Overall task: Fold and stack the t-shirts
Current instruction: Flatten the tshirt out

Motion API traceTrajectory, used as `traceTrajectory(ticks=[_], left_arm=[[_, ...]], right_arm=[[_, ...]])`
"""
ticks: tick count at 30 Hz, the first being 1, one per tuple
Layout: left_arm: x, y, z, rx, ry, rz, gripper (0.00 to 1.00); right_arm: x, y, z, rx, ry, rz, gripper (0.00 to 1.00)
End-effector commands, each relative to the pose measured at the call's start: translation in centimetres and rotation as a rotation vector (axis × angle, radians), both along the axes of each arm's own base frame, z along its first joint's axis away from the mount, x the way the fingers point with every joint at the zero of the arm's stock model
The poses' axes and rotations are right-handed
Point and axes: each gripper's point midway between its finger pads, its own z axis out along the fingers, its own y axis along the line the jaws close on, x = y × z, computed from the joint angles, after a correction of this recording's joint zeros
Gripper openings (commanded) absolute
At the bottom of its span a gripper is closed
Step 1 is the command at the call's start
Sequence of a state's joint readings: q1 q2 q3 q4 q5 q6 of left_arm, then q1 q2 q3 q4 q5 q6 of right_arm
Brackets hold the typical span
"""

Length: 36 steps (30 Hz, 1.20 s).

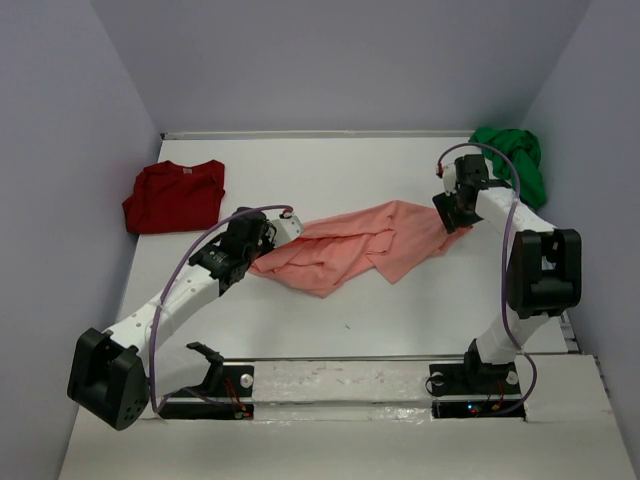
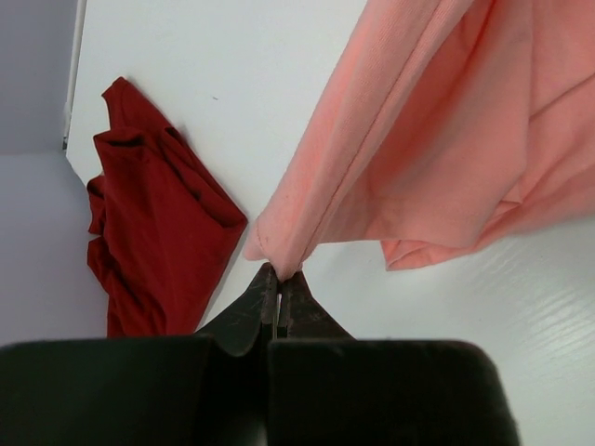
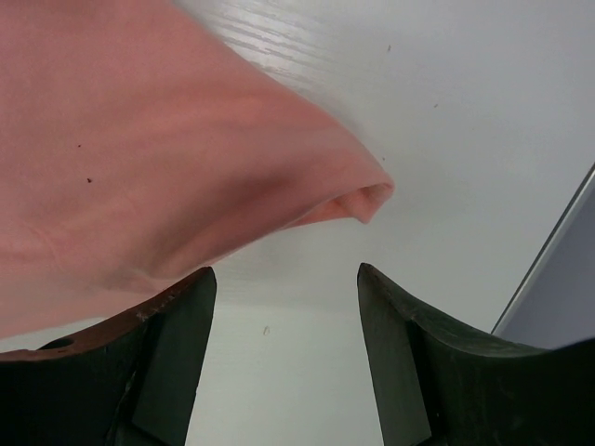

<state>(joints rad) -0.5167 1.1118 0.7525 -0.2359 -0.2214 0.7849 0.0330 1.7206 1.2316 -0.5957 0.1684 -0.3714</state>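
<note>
My right gripper is going to close on the near edge (image 1: 434, 245) (image 3: 119, 299) of the salmon-pink t-shirt, inward from the corner that lies toward the green t-shirt.
The salmon-pink t-shirt (image 1: 360, 243) lies rumpled across the table's middle. My left gripper (image 1: 268, 232) is shut on its left edge; in the left wrist view the cloth (image 2: 428, 139) hangs from the pinched fingertips (image 2: 277, 272). My right gripper (image 1: 450, 212) is at the shirt's right corner, open; in the right wrist view a pink corner (image 3: 167, 158) lies just ahead of the spread fingers (image 3: 286, 279), not between them. The dark red t-shirt (image 1: 173, 195) lies folded at the far left and shows in the left wrist view (image 2: 153, 223). The bright green t-shirt (image 1: 515, 160) is bunched at the far right.
Grey walls enclose the table on the left, back and right (image 1: 590, 150). The white table (image 1: 330, 170) has bare surface behind and in front of the pink shirt. The arm bases stand on a rail (image 1: 340, 380) at the near edge.
</note>
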Motion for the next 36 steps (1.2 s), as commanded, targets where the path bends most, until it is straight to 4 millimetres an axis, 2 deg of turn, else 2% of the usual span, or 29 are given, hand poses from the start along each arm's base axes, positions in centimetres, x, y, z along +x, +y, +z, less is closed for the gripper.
traceTrajectory(ticks=[1, 3, 5, 6, 7, 10, 11, 12, 13, 17, 20, 29, 36], left_arm=[[0.0, 0.8, 0.8, -0.001, -0.039, 0.039, 0.0], [-0.2, 0.9, 0.5, 0.005, -0.035, 0.038, 0.0], [-0.3, 1.0, 0.3, 0.006, -0.032, 0.045, 0.0], [-0.4, 1.1, 0.1, 0.009, -0.027, 0.045, 0.0], [-0.4, 1.1, 0.1, 0.005, -0.029, 0.048, 0.0], [-0.6, 1.1, -0.4, 0.003, -0.022, 0.045, 0.0], [-0.6, 1.2, -0.5, 0.005, -0.019, 0.046, 0.0], [-0.7, 1.2, -0.7, 0.003, -0.016, 0.048, 0.0], [-0.7, 1.2, -0.8, 0.003, -0.013, 0.049, 0.0], [-0.8, 1.3, -1.1, 0.007, -0.014, 0.047, 0.0], [-0.8, 1.2, -1.3, 0.004, -0.008, 0.046, 0.0], [-0.7, 0.6, -2.0, -0.018, 0.024, 0.047, 0.0], [-0.9, 0.6, -2.3, -0.021, 0.034, 0.05, 0.0]], right_arm=[[2.4, -0.7, 3.6, -0.026, -0.115, -0.016, 0.68], [3.2, -0.6, 4.2, -0.016, -0.136, -0.037, 0.65], [3.0, -0.1, 3.6, 0.013, -0.098, -0.035, 0.55], [3.2, 0.8, 3.6, 0.062, -0.09, -0.017, 0.5], [3.1, 1.3, 3.4, 0.085, -0.073, -0.009, 0.41], [1.7, 3.5, 1.9, 0.197, 0.024, 0.045, 0.29], [1.7, 4.2, 1.8, 0.23, 0.028, 0.07, 0.29], [0.8, 5.5, 1.6, 0.294, 0.069, 0.12, 0.29], [0.1, 5.9, 1.4, 0.315, 0.094, 0.132, 0.3], [-1.4, 6.8, 1.0, 0.361, 0.142, 0.173, 0.33], [-3.3, 7.0, -0.1, 0.373, 0.204, 0.199, 0.34], [-4.1, 6.8, -1.5, 0.361, 0.253, 0.223, 0.41], [-3.7, 7.0, -2.3, 0.356, 0.265, 0.235, 0.43]])
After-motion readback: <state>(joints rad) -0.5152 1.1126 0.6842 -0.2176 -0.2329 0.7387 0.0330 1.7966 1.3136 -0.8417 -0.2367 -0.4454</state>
